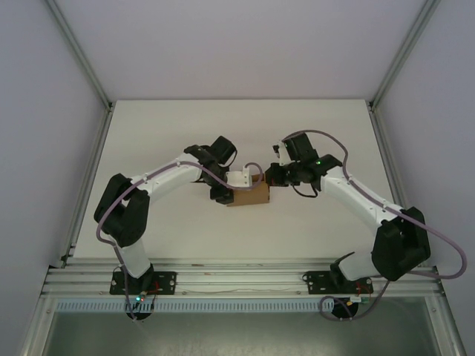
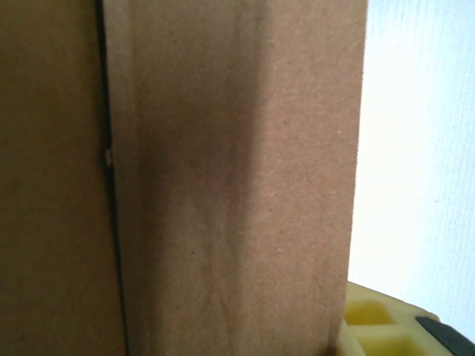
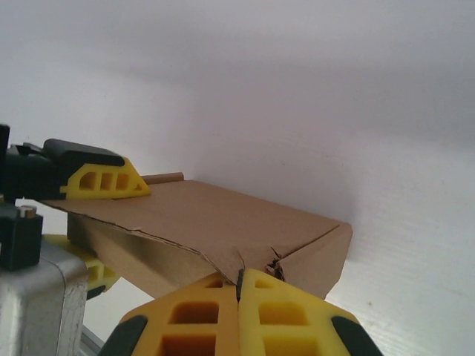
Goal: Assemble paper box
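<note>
My left gripper straddles the box's top panel and leaves the box's end corner unpinched. It should open, back off and pinch that corner [image 3: 63, 208], opposite my right gripper.
The paper box [image 1: 250, 195] is a tan cardboard box lying flat in the middle of the table. In the right wrist view the paper box [image 3: 223, 219] shows a torn front edge on its top panel. My left gripper [image 1: 236, 184] holds its left end, with one yellow finger [image 3: 104, 180] on top and the other [image 3: 93, 271] below. Up close, cardboard [image 2: 223, 185] covers most of the left wrist view, with a finger [image 2: 371, 326] at the lower right. My right gripper [image 3: 239, 285] is shut at the box's near right corner, its tips pinching the top panel's edge.
The white table [image 1: 171, 230] stretches around the box, bounded by grey side walls and metal frame posts. An aluminium rail [image 1: 237, 282] with both arm bases runs along the near edge. A small cardboard tab [image 3: 163, 177] sticks out behind the box.
</note>
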Controlling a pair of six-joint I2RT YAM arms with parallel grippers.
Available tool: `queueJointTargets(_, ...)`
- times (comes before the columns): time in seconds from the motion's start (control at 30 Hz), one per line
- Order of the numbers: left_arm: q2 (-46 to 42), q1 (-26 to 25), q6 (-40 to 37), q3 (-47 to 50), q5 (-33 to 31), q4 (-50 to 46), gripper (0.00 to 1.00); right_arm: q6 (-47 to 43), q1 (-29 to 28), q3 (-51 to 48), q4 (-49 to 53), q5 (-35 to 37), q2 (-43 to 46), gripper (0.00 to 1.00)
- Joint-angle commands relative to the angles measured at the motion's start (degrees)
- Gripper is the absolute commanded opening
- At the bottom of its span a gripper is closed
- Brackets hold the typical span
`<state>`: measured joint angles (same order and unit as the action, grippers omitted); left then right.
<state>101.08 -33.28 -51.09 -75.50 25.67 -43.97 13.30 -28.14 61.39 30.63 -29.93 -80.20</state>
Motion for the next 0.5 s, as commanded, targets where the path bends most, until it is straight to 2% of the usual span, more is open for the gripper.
queueJointTargets(0.0,1.1,-0.6,-0.5,-1.2,-0.2,-1.0,0.42,3.7,-0.5,1.1,-0.8,1.0,-0.5,0.00)
queueJointTargets(0.1,0.8,-0.6,-0.3,-0.4,0.2,0.0,0.42,0.4,-0.6,-3.4,-6.2,4.0,0.8,0.00)
queueJointTargets(0.17,0.7,-0.6,-0.2,-0.2,0.4,0.3,0.43,-1.2,-0.6,-8.5,-13.3,6.9,2.6,0.00)
queueJointTargets(0.3,0.8,-0.5,0.0,-0.1,-0.1,0.1,0.45,-2.7,-0.5,-19.4,-28.7,8.0,6.0,0.00)
queueJointTargets(0.47,1.3,-0.6,1.0,-0.6,-0.6,-0.2,0.46,-2.8,-0.5,-26.3,-35.4,11.2,8.1,0.00)
